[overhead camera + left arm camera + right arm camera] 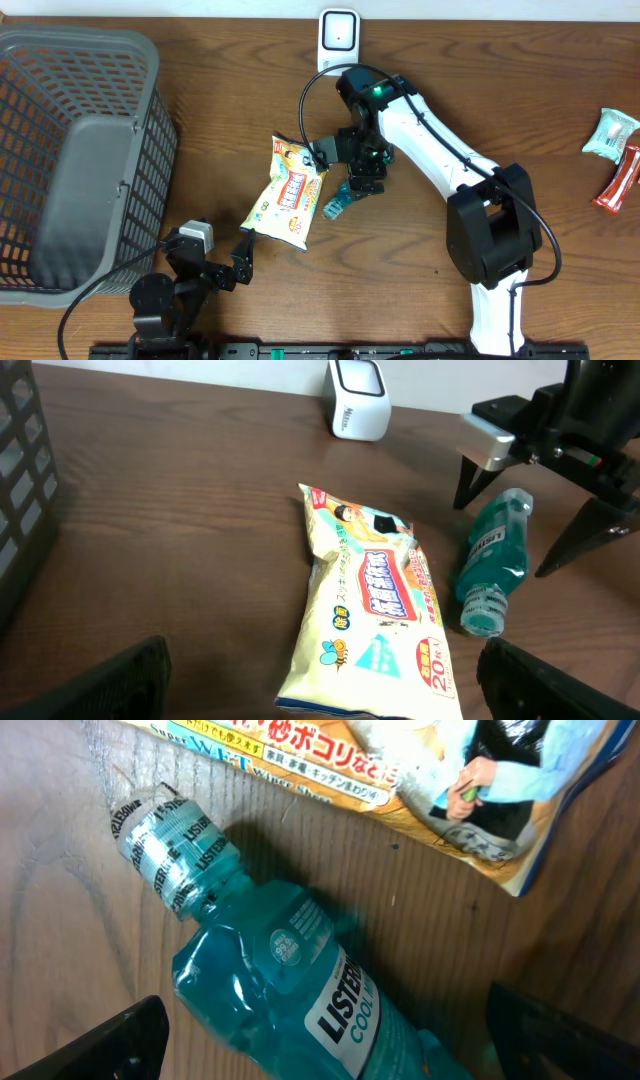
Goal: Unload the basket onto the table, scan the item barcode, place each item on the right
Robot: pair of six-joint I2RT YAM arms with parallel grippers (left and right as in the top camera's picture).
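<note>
The bottle's wide body lies at a slant across the robot's open right gripper fingers, so next the right gripper lines the bottle up with them and grasps it close below its cap (218,898).
A teal Listerine mouthwash bottle (336,207) lies on its side on the wooden table, cap toward the front. My right gripper (357,183) hangs open right over it; in the right wrist view the bottle (300,990) fills the gap between the two dark fingertips (120,1042), which stand apart from it. A yellow-white wet-wipes pack (288,192) lies flat just left of the bottle. The white barcode scanner (339,37) stands at the table's far edge. My left gripper (236,266) is open near the front edge, its jaws empty, facing the wipes pack (370,620).
A large grey mesh basket (150,140) takes up the left side. Two small packets, a pale green one (611,131) and a red one (620,183), lie at the far right. The right arm's base (492,240) stands right of centre.
</note>
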